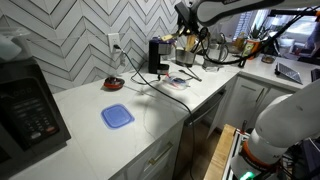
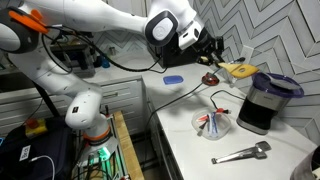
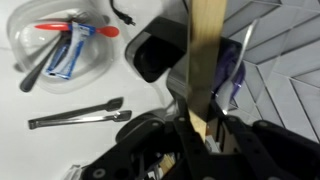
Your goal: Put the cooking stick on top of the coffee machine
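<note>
Next, I open my gripper to let go of the cooking stick on the dark purple top of the coffee machine (image 1: 163, 39) (image 3: 226, 92), beside the spoon. The stick is now held beside the machine.
My gripper (image 3: 200, 128) is shut on the cooking stick (image 3: 206, 55), a flat light tan wooden strip that runs straight out from between the fingers. The coffee machine (image 3: 157, 53) is a small black box just left of the stick in the wrist view. In both exterior views the gripper (image 1: 190, 22) (image 2: 207, 45) hangs in the air, higher than the coffee machine (image 1: 157, 55) (image 2: 262, 108) and off to one side of it. The stick is plain to see in the exterior views.
A clear bowl of small utensils (image 3: 60, 48) (image 2: 212, 122) and metal tongs (image 3: 75, 115) (image 2: 240, 153) lie on the white counter near the machine. A blue lid (image 1: 117, 116), a red item (image 1: 114, 84) and the microwave (image 1: 30, 105) are further along. A wall is behind.
</note>
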